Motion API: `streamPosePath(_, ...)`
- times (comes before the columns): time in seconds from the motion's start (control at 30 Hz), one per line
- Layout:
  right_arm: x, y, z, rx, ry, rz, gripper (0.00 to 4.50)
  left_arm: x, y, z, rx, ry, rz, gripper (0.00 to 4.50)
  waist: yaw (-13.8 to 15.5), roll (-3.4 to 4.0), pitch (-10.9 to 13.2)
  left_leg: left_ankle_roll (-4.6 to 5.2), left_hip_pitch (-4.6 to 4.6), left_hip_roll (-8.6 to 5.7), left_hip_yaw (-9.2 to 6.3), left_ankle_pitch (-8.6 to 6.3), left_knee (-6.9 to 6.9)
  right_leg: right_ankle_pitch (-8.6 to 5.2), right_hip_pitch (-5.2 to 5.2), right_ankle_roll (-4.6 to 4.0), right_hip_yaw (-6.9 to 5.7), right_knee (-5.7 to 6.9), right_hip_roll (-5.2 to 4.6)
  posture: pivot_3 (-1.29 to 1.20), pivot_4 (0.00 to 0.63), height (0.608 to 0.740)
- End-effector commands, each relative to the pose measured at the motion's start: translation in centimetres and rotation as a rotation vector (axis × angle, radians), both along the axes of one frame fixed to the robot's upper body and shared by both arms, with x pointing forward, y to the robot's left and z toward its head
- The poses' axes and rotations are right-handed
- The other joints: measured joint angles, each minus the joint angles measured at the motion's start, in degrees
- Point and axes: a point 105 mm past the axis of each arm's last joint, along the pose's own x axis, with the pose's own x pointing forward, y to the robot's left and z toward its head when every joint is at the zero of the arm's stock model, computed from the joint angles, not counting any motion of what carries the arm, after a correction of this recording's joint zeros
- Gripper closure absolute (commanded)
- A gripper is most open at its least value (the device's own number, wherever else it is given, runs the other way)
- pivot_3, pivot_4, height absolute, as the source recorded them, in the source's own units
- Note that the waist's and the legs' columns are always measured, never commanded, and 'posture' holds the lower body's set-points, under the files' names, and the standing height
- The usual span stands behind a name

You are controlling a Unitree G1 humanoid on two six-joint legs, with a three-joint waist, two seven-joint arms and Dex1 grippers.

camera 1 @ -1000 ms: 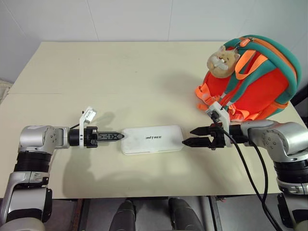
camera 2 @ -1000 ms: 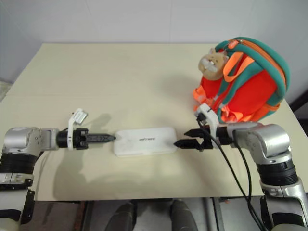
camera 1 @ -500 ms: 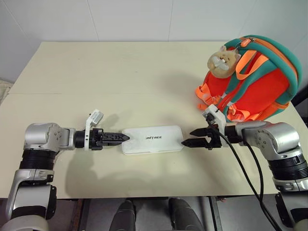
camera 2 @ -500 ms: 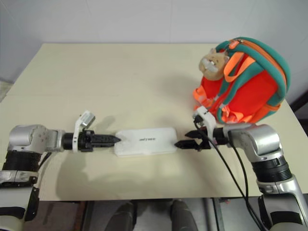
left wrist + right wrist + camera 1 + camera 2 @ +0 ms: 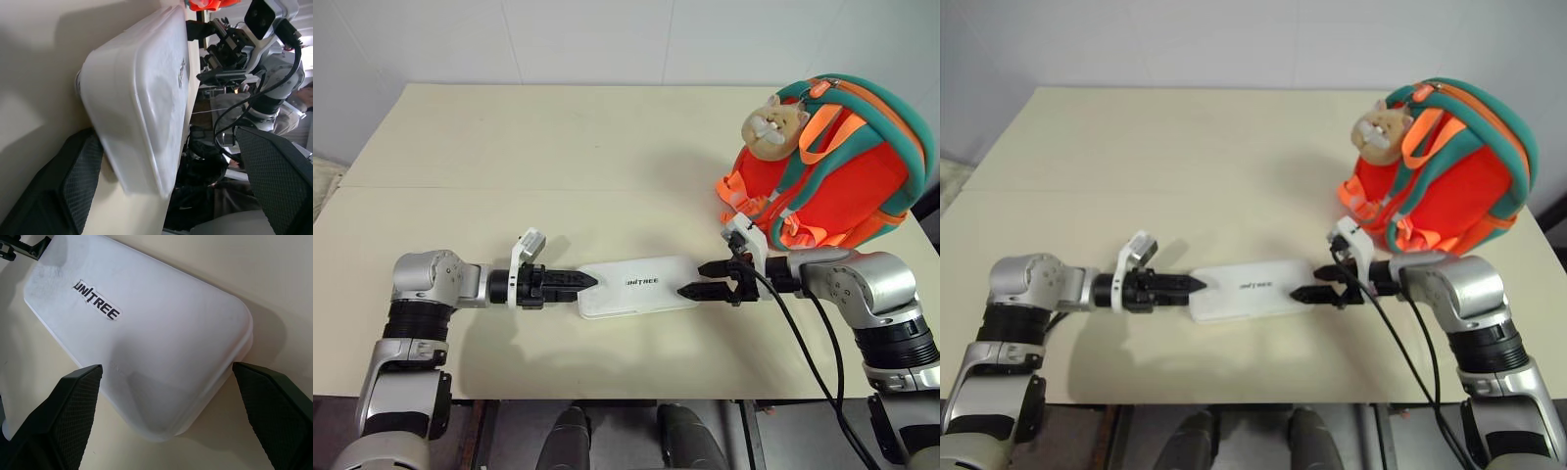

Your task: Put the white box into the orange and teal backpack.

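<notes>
I will next move my right gripper to the backpack's teal strap [image 5: 817, 179], just below the orange loop, and close it there.
The white box [image 5: 638, 286] lies flat on the table near the front edge, its "UNITREE" lettering up. My left gripper [image 5: 585, 282] is open at the box's left end; in the left wrist view that end [image 5: 142, 103] sits between its two fingers. At the box's right end my right gripper [image 5: 698, 279] is also open. The right wrist view has the box's rounded end [image 5: 161, 357] between its spread fingers, with a gap on each side. The orange and teal backpack [image 5: 847, 166] stands upright at the table's right, behind the right gripper, a tan plush animal [image 5: 771, 122] on it.
The beige table [image 5: 558, 147] stretches bare behind and left of the box. Its front edge [image 5: 607, 397] runs close below both arms. A black cable [image 5: 803, 343] trails from the right wrist over that edge. A white wall stands behind the table.
My left gripper has moved right to the box's left end and rolled at the wrist. The view has shifted a little. The right gripper has moved left over the box's right end, and the box has slid slightly right.
</notes>
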Motion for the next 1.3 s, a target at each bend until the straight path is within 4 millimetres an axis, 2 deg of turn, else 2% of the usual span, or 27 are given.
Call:
streamPosePath(0.03,-0.3,0.5,1.2,0.034,-0.045,0.028,0.0,0.1,-0.6,0.0,-0.032,0.032,0.001,0.06,0.08,0.0,0.0,0.0,0.0,0.0,0.0,0.0,0.0,0.0,0.0,0.0,0.0,0.0,0.0,0.0,0.15,0.74)
streamPosePath(0.33,-0.3,0.8,1.2,0.042,-0.05,0.031,0.0,-0.4,-1.0,0.4,-0.054,0.05,-0.029,0.06,0.03,0.0,0.0,0.0,-0.01,0.0,0.0,0.0,-0.03,0.0,-0.02,0.0,0.0,-0.01,0.0,0.0,0.15,0.74)
streamPosePath(0.6,-0.4,1.2,0.9,0.052,-0.052,0.032,0.0,-0.8,-0.2,0.4,-0.047,0.061,-0.024,0.06,-0.13,0.0,0.0,0.0,-0.01,0.01,0.0,0.0,-0.05,0.0,-0.04,-0.01,0.0,-0.01,0.0,0.0,0.15,0.74)
streamPosePath(0.7,-0.4,1.3,0.9,0.057,-0.054,0.034,0.0,-1.3,0.0,0.5,-0.053,0.071,-0.038,0.63,-0.4,0.0,0.0,-0.01,-0.02,0.01,0.0,0.0,-0.09,0.0,-0.08,-0.01,0.01,-0.01,0.01,0.0,0.15,0.74)
streamPosePath(0.97,-0.1,1.7,0.9,0.065,-0.065,0.037,0.0,-1.4,0.3,0.5,-0.053,0.081,-0.037,3.16,-0.57,0.0,0.0,-0.01,-0.14,0.02,0.0,0.0,-0.1,-0.01,-0.23,-0.01,0.01,0.02,0.01,0.0,0.15,0.74)
streamPosePath(1.2,0.0,1.5,1.5,0.087,-0.09,0.015,0.0,-1.1,0.5,1.0,-0.066,0.059,-0.019,3.23,-0.66,0.0,0.0,-0.01,-0.2,0.02,0.0,0.0,-0.09,-0.01,-0.3,-0.01,0.01,0.04,0.01,0.0,0.15,0.74)
streamPosePath(1.3,-0.1,-0.2,4.5,0.168,-0.18,-0.074,0.0,0.2,1.4,1.9,-0.071,-0.013,0.041,3.23,-0.4,0.0,0.0,-0.01,-0.36,0.02,0.0,0.0,-0.08,-0.01,-0.45,-0.01,0.01,0.09,0.01,0.0,0.15,0.74)
